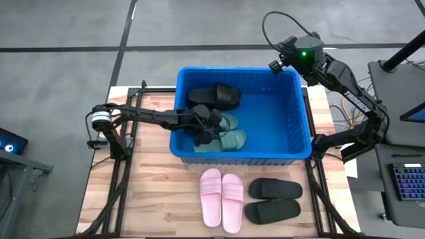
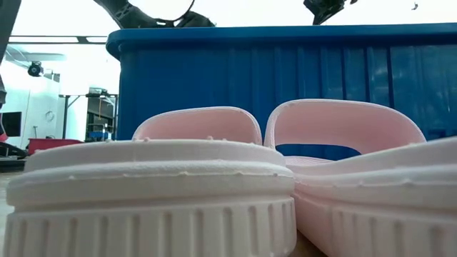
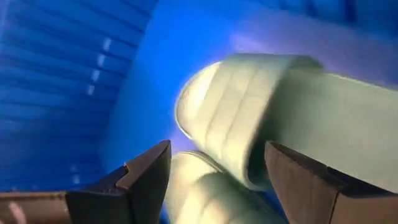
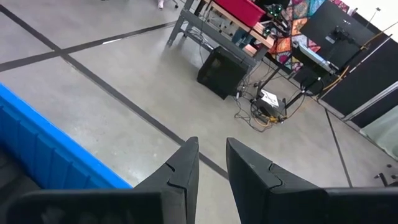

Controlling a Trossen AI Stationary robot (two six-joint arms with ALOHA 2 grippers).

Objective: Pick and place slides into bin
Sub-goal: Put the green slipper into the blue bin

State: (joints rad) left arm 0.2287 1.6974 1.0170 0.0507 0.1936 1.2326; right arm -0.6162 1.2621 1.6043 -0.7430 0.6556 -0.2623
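I will pinch the near slide's strap (image 1: 230, 141) with my left gripper and pull it back level, because the near green slide's toe sticks out past the other green toe.
The blue bin (image 1: 302, 99) stands at the table's middle. Inside it lie black slides (image 1: 214, 96) at the far left and a green pair (image 1: 231, 138) at the near left. My left gripper (image 1: 204, 131) reaches into the bin over the green pair, open. In the left wrist view (image 3: 217, 186) its fingers stand on either side of the upper green slide (image 3: 261, 106), which lies over the other green slide (image 3: 199, 186). My right gripper (image 1: 273, 66) hangs over the bin's far right corner, shut and empty (image 4: 211, 165). A pink pair (image 1: 221, 199) and a black pair (image 1: 273, 200) lie on the table in front of the bin. My left gripper comes down at the green slide from above, one finger (image 3: 149, 180) on each side of it. Whether a finger touches the slide, I cannot tell.
The pink pair fills the low view (image 2: 193, 143) with the bin's near wall (image 2: 285, 71) behind it. Bare wooden table (image 1: 153, 192) lies left of the pink pair. A desk with a keyboard (image 1: 406, 182) stands beyond the table's right edge.
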